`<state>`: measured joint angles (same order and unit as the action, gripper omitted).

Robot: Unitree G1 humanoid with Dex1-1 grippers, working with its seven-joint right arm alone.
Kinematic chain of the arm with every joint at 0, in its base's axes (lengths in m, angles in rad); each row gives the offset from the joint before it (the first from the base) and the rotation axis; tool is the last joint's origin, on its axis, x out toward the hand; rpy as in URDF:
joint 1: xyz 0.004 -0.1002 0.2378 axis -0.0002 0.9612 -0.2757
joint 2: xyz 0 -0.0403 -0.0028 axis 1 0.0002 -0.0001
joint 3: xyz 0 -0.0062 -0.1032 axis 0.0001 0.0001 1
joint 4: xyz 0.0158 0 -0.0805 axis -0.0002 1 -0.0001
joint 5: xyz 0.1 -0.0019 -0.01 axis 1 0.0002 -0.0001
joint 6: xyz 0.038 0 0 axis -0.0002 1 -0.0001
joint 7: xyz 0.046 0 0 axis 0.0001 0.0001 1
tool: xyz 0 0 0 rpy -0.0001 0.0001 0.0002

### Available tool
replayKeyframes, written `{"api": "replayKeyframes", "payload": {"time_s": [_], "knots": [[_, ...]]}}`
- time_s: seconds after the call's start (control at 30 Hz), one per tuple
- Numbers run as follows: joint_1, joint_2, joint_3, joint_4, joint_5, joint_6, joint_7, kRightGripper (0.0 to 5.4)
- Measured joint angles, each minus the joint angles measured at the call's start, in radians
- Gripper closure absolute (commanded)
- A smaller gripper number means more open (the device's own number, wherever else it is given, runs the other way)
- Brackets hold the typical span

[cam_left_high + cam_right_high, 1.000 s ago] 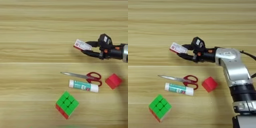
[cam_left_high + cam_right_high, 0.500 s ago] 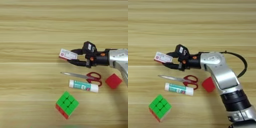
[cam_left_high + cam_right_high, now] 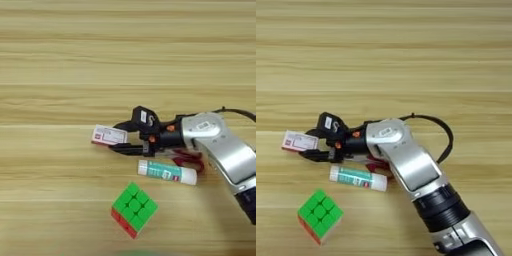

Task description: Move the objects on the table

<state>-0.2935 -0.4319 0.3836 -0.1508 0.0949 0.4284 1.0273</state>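
Next, my right gripper lets go of the white-and-red box on bare wood (image 3: pixel 102 157) beside the glue stick, behind the puzzle cube.
My right gripper (image 3: pixel 118 136) reaches left across the table (image 3: pixel 60 60) and is shut on the small flat white-and-red box (image 3: pixel 108 135), which sticks out to the left of the black fingers (image 3: pixel 312 154). Just in front of the gripper lies the white-and-green glue stick (image 3: pixel 166 172). The green-topped puzzle cube (image 3: pixel 134 208) sits nearer the front edge. Only a bit of the scissors' red handle (image 3: pixel 193 160) shows under the silver forearm (image 3: pixel 406 160). The red cube is hidden.
The forearm runs from the bottom right corner up over the scissors, with a black cable (image 3: pixel 443 135) looping beside it. Bare wood stretches across the far half and the left side of the table.
The gripper has carried the white-and-red box leftward and nearer to me. The arm now covers the scissors and the red cube. Glue stick and puzzle cube have not moved.
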Motion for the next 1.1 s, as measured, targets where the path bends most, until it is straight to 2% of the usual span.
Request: {"api": "replayKeyframes", "payload": {"time_s": [0.33,0.47,0.63,0.9,0.97,1.1], "knots": [[0.001,0.034,0.059,0.079,-0.044,-0.004,-0.014,3.32],[0.000,0.049,0.083,0.148,-0.070,-0.029,-0.015,3.32],[-0.006,0.056,0.083,0.180,-0.076,-0.069,-0.014,3.32],[-0.014,0.066,0.084,0.201,-0.077,-0.088,-0.011,3.32],[-0.014,0.066,0.085,0.201,-0.077,-0.088,-0.010,2.95],[-0.014,0.066,0.085,0.200,-0.078,-0.089,-0.004,2.61]]}}
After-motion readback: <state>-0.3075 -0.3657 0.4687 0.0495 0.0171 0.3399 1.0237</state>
